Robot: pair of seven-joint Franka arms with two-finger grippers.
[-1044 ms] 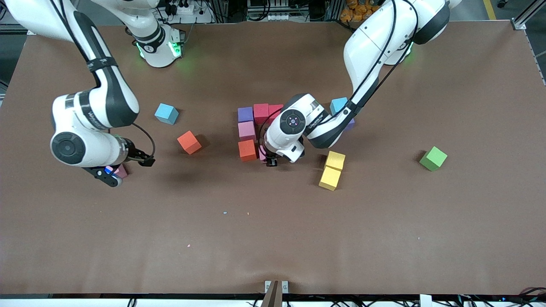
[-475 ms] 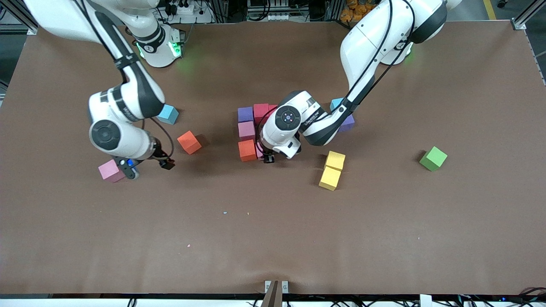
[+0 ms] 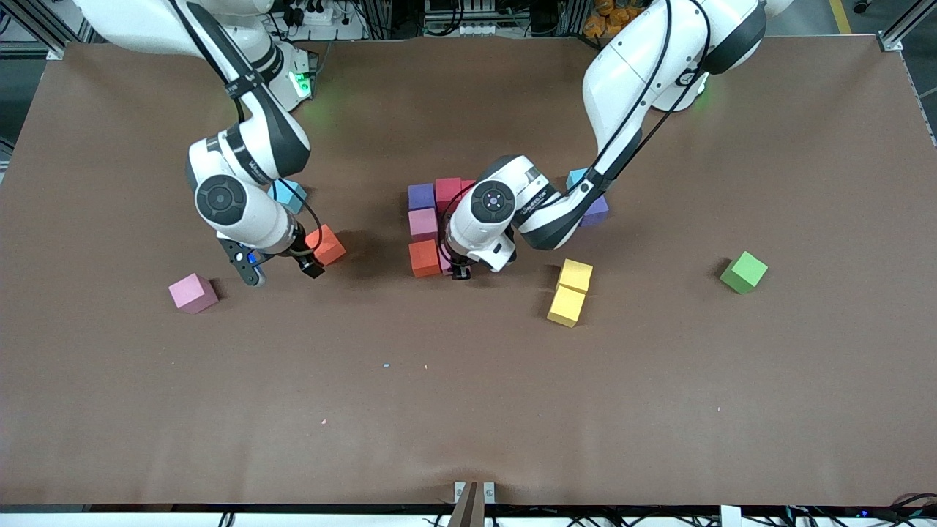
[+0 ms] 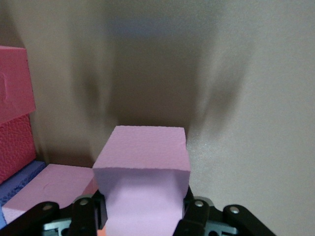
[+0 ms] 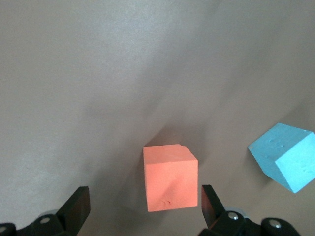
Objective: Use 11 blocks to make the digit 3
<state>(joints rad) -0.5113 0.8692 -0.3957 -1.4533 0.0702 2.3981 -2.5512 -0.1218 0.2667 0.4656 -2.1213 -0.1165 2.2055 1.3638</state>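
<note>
The robot's right gripper needs to close on the opposite sides point(image 3: 326, 246) point(image 5: 171, 179) of the loose orange block that lies near the light-blue cube.
My left gripper point(image 3: 457, 272) is shut on a pink block point(image 4: 142, 169), low beside the orange block point(image 3: 424, 258) of the cluster. That cluster also holds a purple block point(image 3: 421, 196), two red blocks point(image 3: 448, 192) and a pink block point(image 3: 423, 223). My right gripper point(image 3: 282, 269) hangs open just above the table, next to a loose orange block point(image 5: 170, 177) that lies ahead of its fingertips. A lone pink block point(image 3: 192, 293) rests toward the right arm's end. Two yellow blocks point(image 3: 571, 290) touch each other, and another purple block point(image 3: 598, 211) peeks from under the left arm.
One light-blue cube point(image 3: 288, 194) sits by the right arm's wrist; a second point(image 3: 578, 178) is partly hidden by the left arm. A green cube point(image 3: 744, 271) stands toward the left arm's end. The brown table point(image 3: 468, 410) is bare nearer the camera.
My right gripper has swung away from the lone pink block to the loose orange block. The left gripper has edged its pink block closer to the cluster's orange block.
</note>
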